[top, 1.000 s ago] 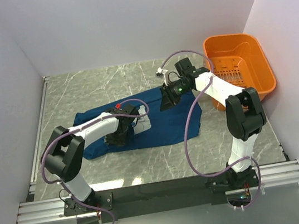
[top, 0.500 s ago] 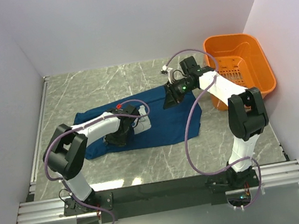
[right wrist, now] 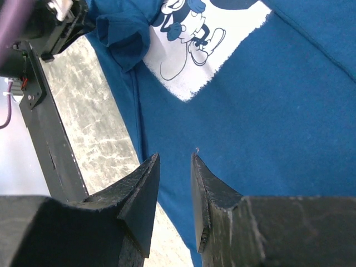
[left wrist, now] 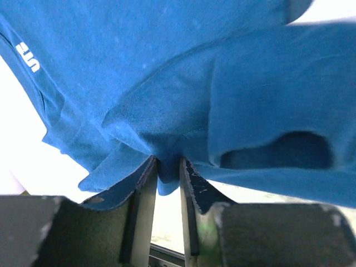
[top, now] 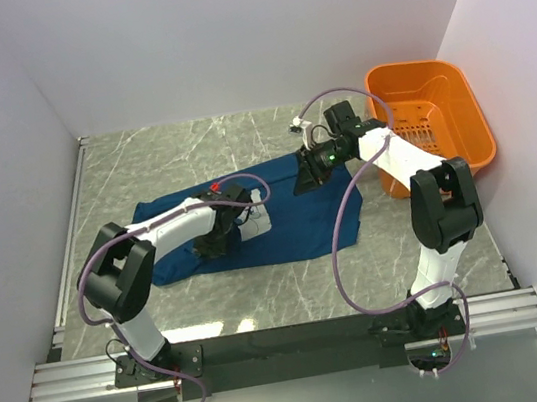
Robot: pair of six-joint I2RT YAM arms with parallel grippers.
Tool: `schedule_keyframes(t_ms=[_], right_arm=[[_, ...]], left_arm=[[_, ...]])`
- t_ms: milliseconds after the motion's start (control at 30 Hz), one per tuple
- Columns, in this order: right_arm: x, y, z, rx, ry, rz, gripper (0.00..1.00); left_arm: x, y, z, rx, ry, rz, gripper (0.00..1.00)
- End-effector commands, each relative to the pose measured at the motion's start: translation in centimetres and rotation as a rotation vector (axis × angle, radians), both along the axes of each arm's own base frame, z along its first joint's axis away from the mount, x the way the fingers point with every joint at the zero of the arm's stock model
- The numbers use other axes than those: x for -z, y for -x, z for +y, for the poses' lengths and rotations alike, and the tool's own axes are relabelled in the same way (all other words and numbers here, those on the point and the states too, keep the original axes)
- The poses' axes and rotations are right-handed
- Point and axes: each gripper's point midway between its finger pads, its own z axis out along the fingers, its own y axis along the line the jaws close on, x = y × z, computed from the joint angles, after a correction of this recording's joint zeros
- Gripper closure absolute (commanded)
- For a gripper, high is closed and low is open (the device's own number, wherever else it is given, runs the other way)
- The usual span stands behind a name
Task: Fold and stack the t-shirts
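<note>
I am holding the t-shirt's bunched sleeve beside the print with my left gripper, so next I open it and take the t-shirt's fold nearer the collar (top: 195, 262) before my right gripper lifts the hem.
The dark teal-blue t-shirt (top: 298, 229) lies spread on the marble table; its pale print (top: 258, 222) with a dark cartoon figure shows near the middle. My left gripper (top: 225, 236) is down on the shirt's middle, shut on a bunched fold of blue cloth (left wrist: 167, 164). My right gripper (top: 304, 183) hovers over the shirt's far right part. In the right wrist view its jaws stand slightly apart (right wrist: 174, 161) with nothing between them; the flat shirt (right wrist: 267, 111) and the print (right wrist: 206, 44) lie beyond.
An orange plastic basket (top: 410, 67) stands at the far right against the wall. White walls close the table in on the left, back and right. Bare marble (top: 190, 147) lies behind the shirt. The left arm's black parts (right wrist: 39, 55) show beside the shirt.
My right gripper has moved slightly right and farther back over the shirt. My left gripper has closed, pinching the cloth.
</note>
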Motion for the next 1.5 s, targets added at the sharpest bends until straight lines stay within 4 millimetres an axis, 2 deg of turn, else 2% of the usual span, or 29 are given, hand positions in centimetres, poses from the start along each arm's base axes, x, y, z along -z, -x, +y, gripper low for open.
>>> schedule_keyframes(t_ms=[0,133,200,367,433,467,500,533,633,900,1067,1200,1267,1300,1367,1467], right_arm=[[-2.0,0.2,-0.3,-0.001,-0.025,-0.054,0.64],[-2.0,0.2,-0.4,-0.001,-0.023,-0.053,0.64],[-1.9,0.1,-0.4,0.000,-0.021,-0.053,0.64],[-1.9,0.1,-0.6,0.005,-0.020,-0.050,0.64],[-1.9,0.1,-0.7,0.005,-0.021,-0.051,0.64],[-1.9,0.1,-0.7,0.006,-0.019,-0.051,0.64],[-1.8,0.1,-0.7,0.005,-0.019,-0.051,0.64],[-1.9,0.2,-0.7,0.004,-0.020,-0.053,0.64],[-1.7,0.3,-0.8,0.008,-0.020,-0.045,0.64],[-1.5,0.2,-1.0,0.014,-0.014,-0.045,0.64],[-1.4,0.3,-1.0,0.014,-0.013,-0.036,0.64],[-1.4,0.2,-1.2,0.019,-0.014,-0.039,0.64],[-1.3,0.2,-1.2,0.020,-0.013,-0.040,0.63],[-1.3,0.2,-1.2,0.022,-0.015,-0.036,0.64],[-1.3,0.2,-1.2,0.021,-0.016,-0.036,0.64],[-1.3,0.2,-1.3,0.020,-0.017,-0.036,0.64]], left_arm=[[-2.6,-1.0,-1.7,0.018,0.081,-0.041,0.71],[-3.5,-1.0,-2.5,0.035,0.127,-0.035,0.65],[-3.7,-0.8,-2.5,0.040,0.140,-0.030,0.65],[-3.2,-0.5,-2.0,0.020,0.173,-0.013,0.73],[-3.1,-0.4,-1.6,0.014,0.177,-0.005,0.69],[-3.1,-0.3,-1.6,0.015,0.174,-0.001,0.64],[-3.1,-0.1,-1.5,0.019,0.171,0.005,0.55],[-3.3,0.0,-1.4,0.020,0.174,0.001,0.52],[-3.0,0.6,-0.6,0.013,0.152,0.019,0.49],[-1.2,1.2,0.0,-0.027,0.127,0.062,0.53],[-1.6,1.5,0.9,-0.114,0.104,0.045,0.52],[-2.3,1.9,-0.1,-0.268,0.263,0.014,0.54],[-2.7,1.8,-1.0,-0.327,0.397,0.010,0.57],[-2.0,2.6,-0.8,-0.365,0.421,0.035,0.57],[-1.8,2.6,-0.6,-0.413,0.487,0.046,0.61],[-1.1,2.9,0.3,-0.453,0.486,0.048,0.62]])
